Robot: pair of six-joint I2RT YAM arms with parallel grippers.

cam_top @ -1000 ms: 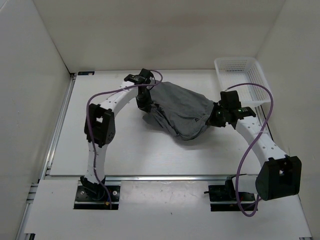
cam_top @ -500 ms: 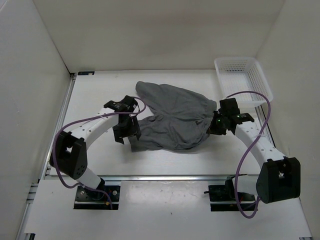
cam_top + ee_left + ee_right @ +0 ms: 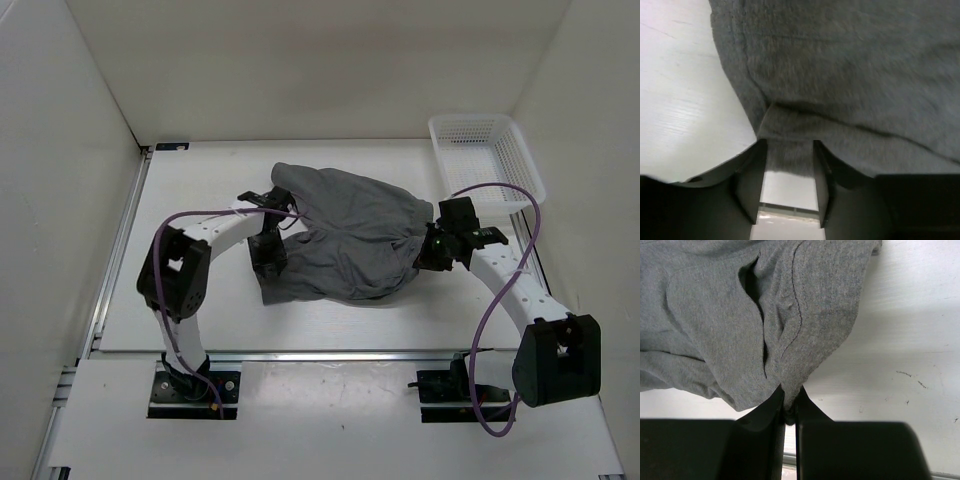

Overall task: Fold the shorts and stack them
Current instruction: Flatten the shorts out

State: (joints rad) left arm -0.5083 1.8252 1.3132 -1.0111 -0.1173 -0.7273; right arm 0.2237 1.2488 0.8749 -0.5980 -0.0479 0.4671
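The end of the shorts lies folded under my left gripper. My left gripper will pinch the shorts' flap [image 3: 786, 125] and pull it out flat before it lifts by the shorts' corner.
The grey shorts [image 3: 350, 235] lie rumpled in the middle of the table, partly spread, one edge reaching the near left. My left gripper [image 3: 268, 258] sits over that left edge. In the left wrist view its jaws stand partly open [image 3: 789, 155] with a flap of the shorts [image 3: 850, 75] lying between the tips, not pinched. My right gripper [image 3: 428, 250] is at the shorts' right end. In the right wrist view it is shut [image 3: 789, 400] on a bunched fold of the shorts [image 3: 740, 315] just above the table.
A white mesh basket [image 3: 485, 160] stands at the far right corner, just beyond my right arm. White walls enclose the table on the left, back and right. A metal rail runs along the near edge [image 3: 320, 353].
The left gripper dragged the shorts' left part from the far side toward the near left, spreading them, then shifted slightly right. The right gripper held its grip and barely moved.
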